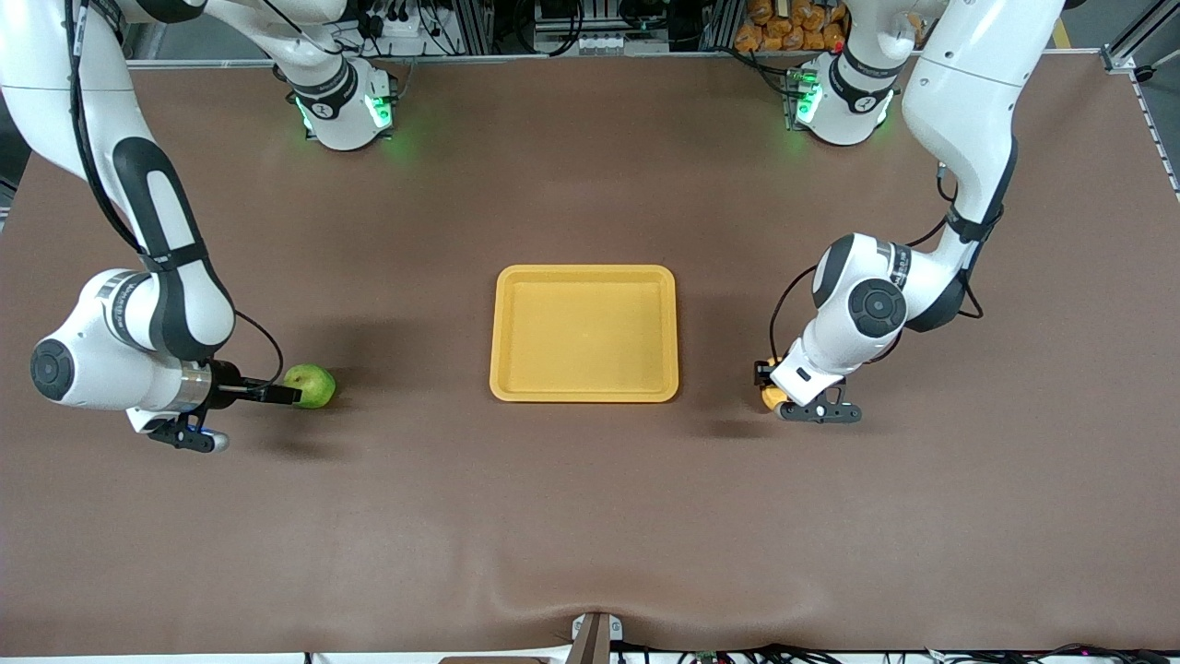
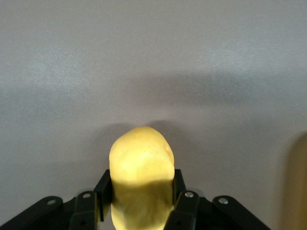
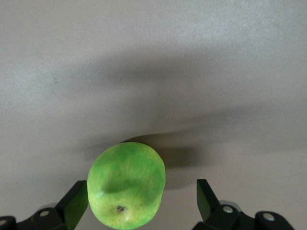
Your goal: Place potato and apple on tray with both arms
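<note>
I should release the potato just inside the tray rim [image 1: 643, 345] closest to my left gripper.
The yellow-orange tray [image 1: 585, 277] lies empty in the middle of the table. The green apple [image 1: 312, 385] rests on the table toward the right arm's end. My right gripper [image 1: 288, 395] is low at the apple. In the right wrist view the apple [image 3: 127, 184] sits between the open fingers of my right gripper [image 3: 141, 201], against one finger and apart from the other. The potato [image 1: 772, 398] is toward the left arm's end, mostly hidden under my left gripper [image 1: 767, 387]. In the left wrist view my left gripper [image 2: 141, 191] is shut on the potato [image 2: 141, 167].
The brown table mat [image 1: 590, 516] spreads wide around the tray. The arm bases [image 1: 346, 111] stand along the edge farthest from the camera. A tray edge [image 2: 300, 187] shows at the side of the left wrist view. A small bracket [image 1: 595, 636] sits at the nearest table edge.
</note>
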Robot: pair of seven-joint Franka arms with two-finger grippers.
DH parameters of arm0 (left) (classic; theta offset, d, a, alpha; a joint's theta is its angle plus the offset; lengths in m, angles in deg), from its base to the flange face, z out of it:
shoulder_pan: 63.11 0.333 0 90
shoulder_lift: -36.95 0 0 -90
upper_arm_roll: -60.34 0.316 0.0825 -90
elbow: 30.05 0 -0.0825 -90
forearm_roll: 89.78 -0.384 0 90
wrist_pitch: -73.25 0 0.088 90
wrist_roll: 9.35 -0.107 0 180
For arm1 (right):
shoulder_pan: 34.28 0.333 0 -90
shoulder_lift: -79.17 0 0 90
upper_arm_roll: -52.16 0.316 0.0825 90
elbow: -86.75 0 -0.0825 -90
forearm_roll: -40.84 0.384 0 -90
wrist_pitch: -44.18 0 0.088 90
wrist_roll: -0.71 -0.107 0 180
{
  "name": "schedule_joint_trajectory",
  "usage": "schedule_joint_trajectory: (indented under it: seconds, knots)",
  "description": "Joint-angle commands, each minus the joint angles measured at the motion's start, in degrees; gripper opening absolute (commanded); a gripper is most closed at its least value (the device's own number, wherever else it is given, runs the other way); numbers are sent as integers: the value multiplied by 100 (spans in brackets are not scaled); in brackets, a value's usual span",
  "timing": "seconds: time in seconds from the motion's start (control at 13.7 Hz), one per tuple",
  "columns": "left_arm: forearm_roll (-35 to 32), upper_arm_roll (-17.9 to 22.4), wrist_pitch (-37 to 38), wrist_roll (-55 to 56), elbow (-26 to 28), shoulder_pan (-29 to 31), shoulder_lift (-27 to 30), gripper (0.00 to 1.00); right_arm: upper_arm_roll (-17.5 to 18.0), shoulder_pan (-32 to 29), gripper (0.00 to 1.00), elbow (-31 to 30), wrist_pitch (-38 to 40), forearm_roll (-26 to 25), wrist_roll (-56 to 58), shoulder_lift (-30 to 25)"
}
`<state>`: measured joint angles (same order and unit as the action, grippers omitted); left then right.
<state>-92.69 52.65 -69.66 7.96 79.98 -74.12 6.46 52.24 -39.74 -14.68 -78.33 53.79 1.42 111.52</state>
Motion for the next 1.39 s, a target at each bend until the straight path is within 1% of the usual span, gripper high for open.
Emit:
schedule_joint_trajectory:
  seconds: [0.0, 0.15, 0.37, 0.73, 0.8, 0.95, 1.1, 1.17, 1.24, 1.32]
  knots:
    - [115, 14, 579, 193, -200, -139, 280, 0, 28, 9, 100, -149, -132, 199, 9, -53]
    - [115, -4, 791, 439, -403, -348, 272, 0, 36, 45, 100, -298, -368, 234, 0, -53]
    - [115, -13, 791, 861, -631, -727, 201, 0, 133, 54, 100, -509, -676, 243, 0, -53]
    - [80, -4, 800, 1618, -887, -1456, 131, 0, 142, 62, 100, -641, -975, 270, 9, 35]
    - [80, 5, 835, 1679, -939, -1553, 122, 0, 142, 62, 94, -641, -976, 270, 9, 44]
    - [45, 5, 870, 1994, -984, -1755, 79, 0, 142, 80, 44, -633, -967, 270, 9, 35]
    - [36, 14, 870, 2416, -1028, -1975, -27, 0, 142, 80, 12, -633, -932, 270, 17, 26]
    - [36, 31, 870, 2601, -1045, -2089, -97, 0, 142, 80, 4, -633, -923, 270, 17, 17]
    - [27, 57, 870, 2707, -1054, -2186, -150, 0, 142, 71, 0, -624, -888, 270, 44, 0]
    - [27, 66, 870, 2752, -1054, -2265, -194, 0, 142, 71, 0, -615, -836, 270, 61, -18]
